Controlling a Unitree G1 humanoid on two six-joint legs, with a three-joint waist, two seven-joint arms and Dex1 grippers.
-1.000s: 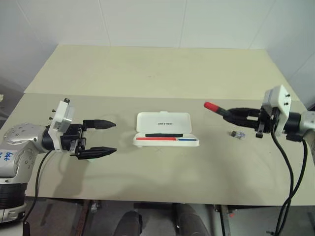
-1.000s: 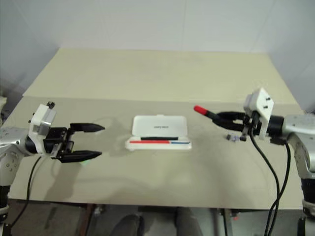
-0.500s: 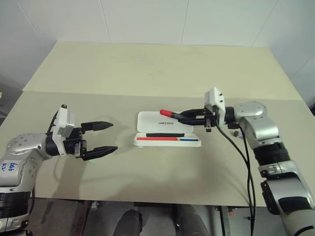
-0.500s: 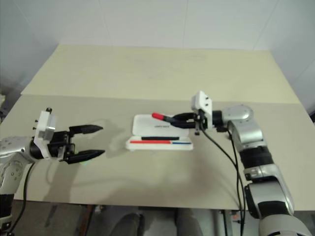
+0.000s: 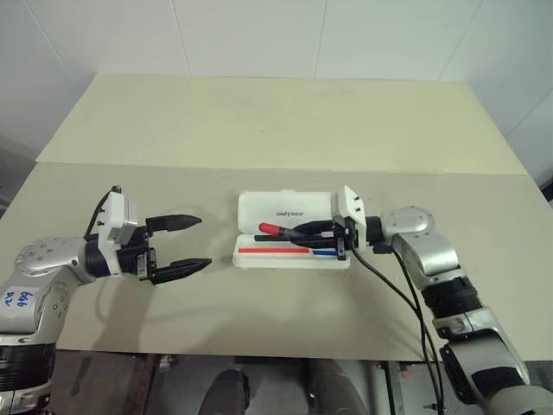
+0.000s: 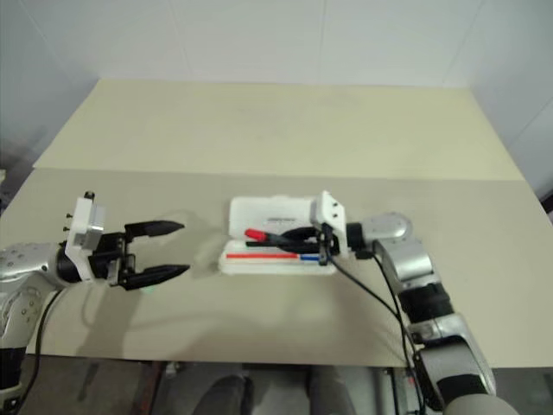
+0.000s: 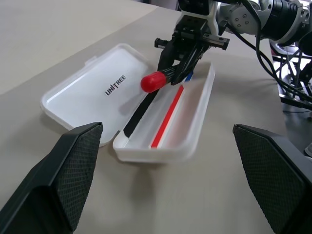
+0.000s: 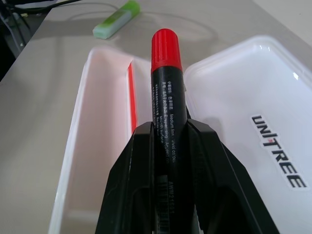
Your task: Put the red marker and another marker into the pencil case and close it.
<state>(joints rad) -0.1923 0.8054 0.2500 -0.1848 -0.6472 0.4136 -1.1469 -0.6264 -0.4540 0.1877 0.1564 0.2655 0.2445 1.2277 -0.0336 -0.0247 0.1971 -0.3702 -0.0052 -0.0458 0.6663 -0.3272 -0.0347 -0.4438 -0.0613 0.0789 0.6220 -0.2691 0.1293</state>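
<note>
The red marker will go down in the white tray (image 5: 290, 254) (image 8: 158, 146) next to the thin red-and-blue divider, set there by my right gripper.
The white pencil case (image 5: 259, 207) lies open mid-table, its lid flat on the far side and its tray (image 7: 195, 119) nearer me. My right gripper (image 5: 298, 232) is shut on the red marker (image 5: 278, 231), holding it lengthwise just over the tray with the red cap (image 8: 165, 48) pointing left. The black barrel sits between the fingers (image 8: 134, 161). A light green highlighter (image 8: 117, 20) lies on the table beyond the left end of the case. To the left of the case, my left gripper (image 5: 205, 240) hovers open with nothing in it, pointing toward the case.
Inside the tray are a thin red-and-blue divider (image 5: 276, 251) and a black strip (image 7: 139, 117). Black cables (image 5: 406, 303) trail from the right wrist over the table. The table's front edge (image 5: 259, 353) runs close below both arms.
My right gripper has swung left and down with the red marker, from the table's right side to just over the case's tray. The left gripper has stayed open and in place.
</note>
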